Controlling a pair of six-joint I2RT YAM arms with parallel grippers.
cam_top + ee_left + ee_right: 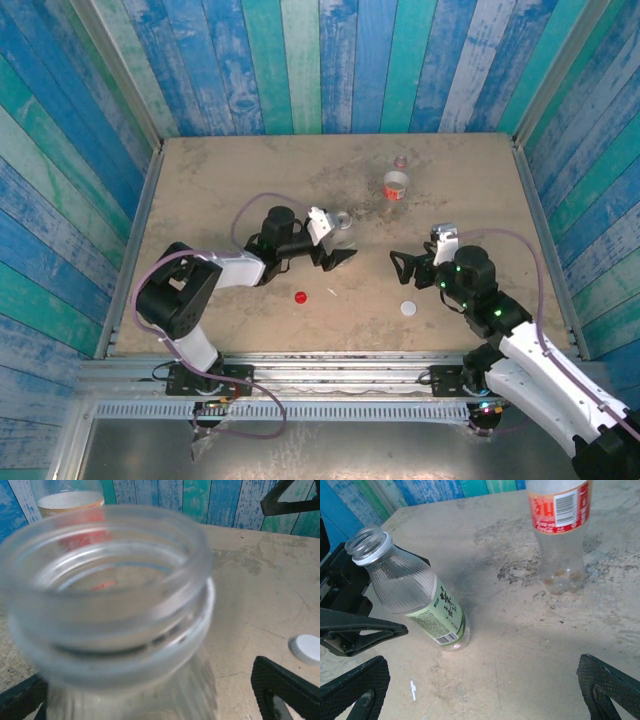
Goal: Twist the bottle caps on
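Observation:
I need to use my left gripper to grasp the green-white-label bottle's body [431, 605] lower before capping, since the bottle is standing upright with its neck by that open gripper.
The green-white-label bottle [427, 607] has no cap and stands upright, base on the table, with its open neck [110, 600] between the wide-apart jaws of my left gripper [338, 240]. One black finger [370, 627] of that gripper lies just beside the bottle's shoulder. That gripper is open. The red-label bottle [397, 183] stands upright farther back, also uncapped. Near the front the red cap [301, 297] lies on the table, and the white cap [408, 308] lies to its right. My right gripper [401, 268] is open and empty, just above the white cap and facing the bottles.
A tiny white scrap [332, 292] lies between the two caps. Painted plank walls [300, 60] close in the sandy table [220, 180] on three sides, with a metal rail [330, 365] along the near edge.

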